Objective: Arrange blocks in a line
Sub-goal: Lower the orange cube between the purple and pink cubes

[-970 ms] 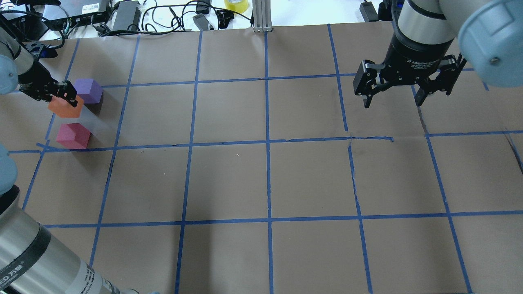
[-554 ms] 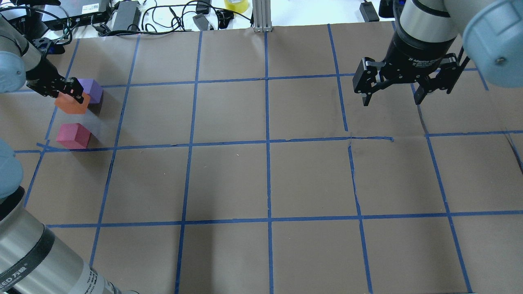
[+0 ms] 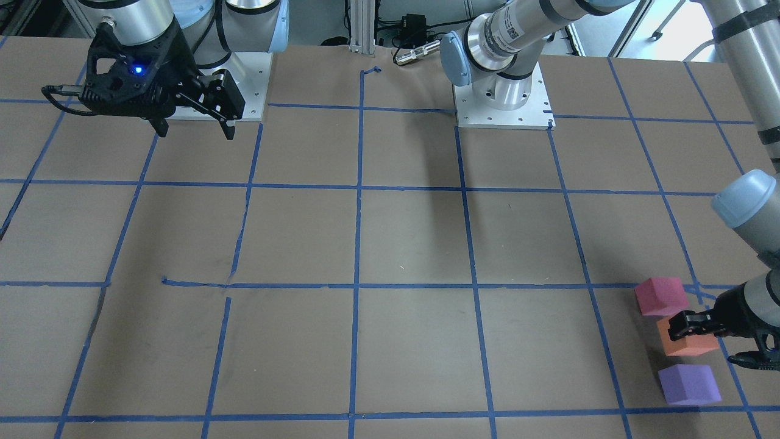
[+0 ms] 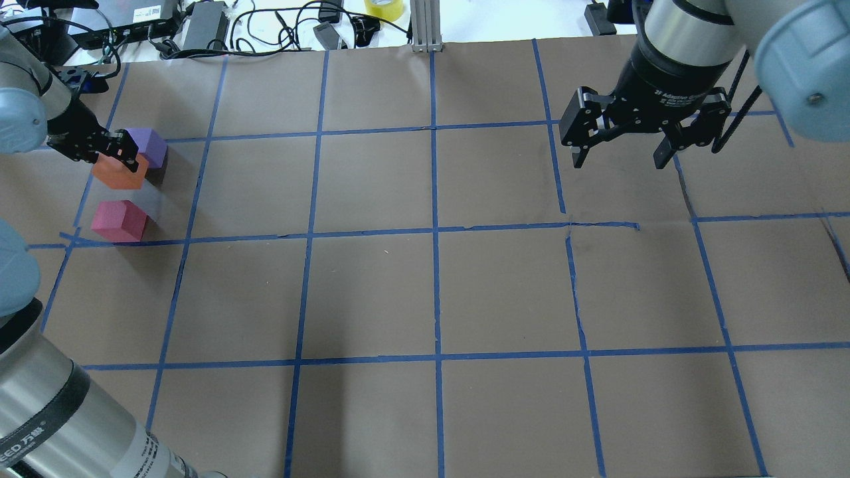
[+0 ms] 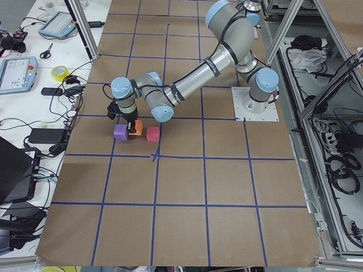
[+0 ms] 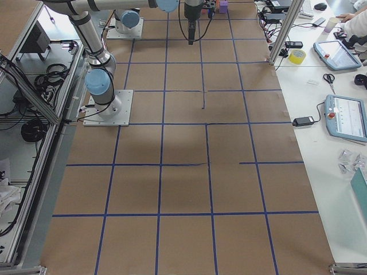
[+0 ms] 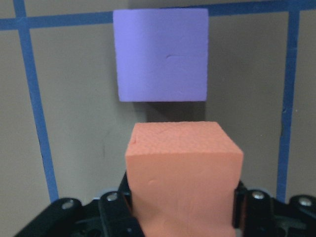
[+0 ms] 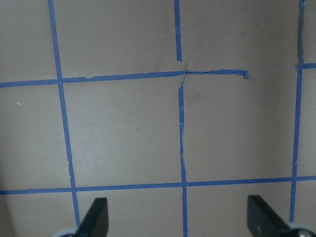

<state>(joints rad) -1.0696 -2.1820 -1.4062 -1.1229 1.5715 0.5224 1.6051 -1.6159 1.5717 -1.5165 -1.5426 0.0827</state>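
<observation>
The robot's left gripper should set the orange block, now held low over the table, down on the table (image 3: pixel 674 345) (image 7: pixel 165 143) between the pinkish-red block and the purple block.
My left gripper (image 4: pixel 109 151) is shut on the orange block (image 4: pixel 119 174), holding it low over the paper between the purple block (image 4: pixel 151 146) and the pinkish-red block (image 4: pixel 119 221). In the left wrist view the orange block (image 7: pixel 182 173) sits between the fingers (image 7: pixel 114 210), with the purple block (image 7: pixel 160 54) just beyond it across a small gap. In the front view pinkish-red (image 3: pixel 661 296), orange (image 3: pixel 688 344) and purple (image 3: pixel 688 384) stand roughly in a column. My right gripper (image 4: pixel 617 159) is open and empty, far from the blocks.
The table is covered in brown paper (image 4: pixel 431 285) with a blue tape grid. Cables, power bricks and a yellow tape roll (image 4: pixel 384 8) lie beyond the far edge. The right wrist view shows only bare paper under the open fingers (image 8: pixel 96 219).
My left gripper carried the orange block slightly right, closer to the purple block. My right gripper drifted left and a little farther back, still open.
</observation>
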